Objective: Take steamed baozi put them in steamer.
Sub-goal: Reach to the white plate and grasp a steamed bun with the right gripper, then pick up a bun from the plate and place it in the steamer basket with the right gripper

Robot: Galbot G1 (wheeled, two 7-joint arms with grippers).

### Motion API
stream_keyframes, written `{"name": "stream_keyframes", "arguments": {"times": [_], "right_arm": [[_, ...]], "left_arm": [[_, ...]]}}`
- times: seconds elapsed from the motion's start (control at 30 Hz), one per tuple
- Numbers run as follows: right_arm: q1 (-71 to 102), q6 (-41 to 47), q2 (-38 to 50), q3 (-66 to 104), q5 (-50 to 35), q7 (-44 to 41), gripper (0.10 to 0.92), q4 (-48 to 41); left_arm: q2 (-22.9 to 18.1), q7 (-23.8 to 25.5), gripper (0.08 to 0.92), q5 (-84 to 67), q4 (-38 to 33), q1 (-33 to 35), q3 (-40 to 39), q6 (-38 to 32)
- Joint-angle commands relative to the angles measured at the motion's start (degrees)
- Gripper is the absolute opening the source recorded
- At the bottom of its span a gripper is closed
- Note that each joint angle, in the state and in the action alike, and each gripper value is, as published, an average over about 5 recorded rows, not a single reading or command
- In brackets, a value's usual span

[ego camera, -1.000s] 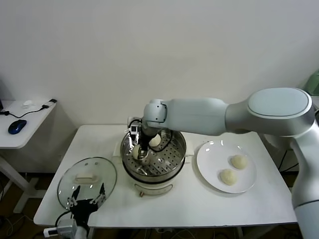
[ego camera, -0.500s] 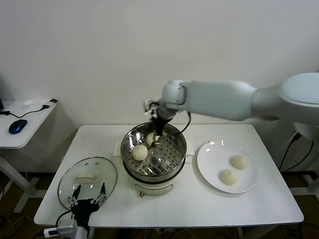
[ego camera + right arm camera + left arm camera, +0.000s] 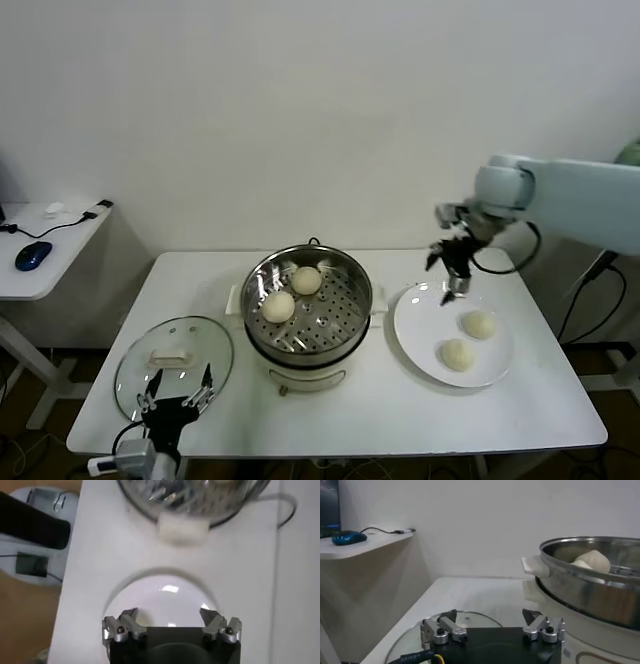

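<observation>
The sides of the baozi (image 3: 457,354) (image 3: 144,618) at the white plate's near side, the one closer to the steamer, should be gripped next by my right gripper.
Two steamed baozi (image 3: 279,306) (image 3: 306,280) lie on the perforated tray of the shiny steamer (image 3: 352,322) at the table's middle. Two more baozi (image 3: 479,324) (image 3: 457,354) rest on the white plate (image 3: 420,322) to its right. My right gripper (image 3: 450,278) hangs open and empty above the plate's far left rim, fingers pointing down; its wrist view shows the plate (image 3: 160,587) and part of a baozi between its open fingers (image 3: 168,612). My left gripper (image 3: 178,392) is parked open at the table's front left, over the near edge of the glass lid, with the steamer (image 3: 590,585) and a baozi (image 3: 592,560) off to its side.
A round glass lid (image 3: 175,355) with a white handle lies flat at the table's front left. A small side table with a blue mouse (image 3: 34,253) stands farther left. The wall is close behind the table. A black cable runs behind the steamer.
My right gripper has risen out of the steamer and swung right to above the plate, leaving a baozi on the steamer tray. The left arm has not moved.
</observation>
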State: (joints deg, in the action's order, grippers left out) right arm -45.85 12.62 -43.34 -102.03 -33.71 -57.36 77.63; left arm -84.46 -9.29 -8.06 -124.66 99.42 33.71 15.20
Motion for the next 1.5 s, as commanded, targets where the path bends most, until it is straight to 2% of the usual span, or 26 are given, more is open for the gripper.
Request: {"name": "stream_keyframes", "arguments": {"times": [0.03,0.37,0.83,0.93,1.1,1.2,1.33,1.5], "right_arm": [[19.31,2.41,8.68,10.28,10.79,2.88,0.823,-0.79],[28.92,4.55,4.01,19.46,15.10,6.13,0.823,-8.01],[28.90,5.81,0.67,19.80,14.21,6.46,0.819,-8.94],[27.24,5.89,0.75,18.69,13.70,5.68,0.782,-8.29],[23.71,5.80,1.54,16.37,12.81,4.21,0.669,-6.37],[20.63,5.61,1.67,15.44,12.26,3.95,0.635,-5.73],[11.54,4.15,-0.17,12.78,9.08,2.02,0.621,-4.78],[-7.10,-2.42,-7.64,4.19,2.54,-3.21,0.619,-3.15]], "left_arm": [[-0.26,0.01,0.823,0.07,-0.05,0.02,-0.07,-0.02],[-0.23,-0.08,0.823,0.02,0.56,0.37,-0.02,-0.43],[0.23,-0.61,0.823,-0.14,0.95,0.93,0.36,-1.04],[0.29,-0.63,0.823,-0.16,0.91,0.89,0.38,-0.99],[0.33,-0.64,0.823,-0.16,0.74,0.89,0.27,-0.98],[0.29,-0.65,0.823,-0.17,0.67,0.94,0.12,-0.96],[0.27,-0.67,0.823,-0.21,0.45,1.14,-0.09,-0.96],[0.24,-0.71,0.823,-0.16,-0.15,1.22,-0.26,-0.82]]}}
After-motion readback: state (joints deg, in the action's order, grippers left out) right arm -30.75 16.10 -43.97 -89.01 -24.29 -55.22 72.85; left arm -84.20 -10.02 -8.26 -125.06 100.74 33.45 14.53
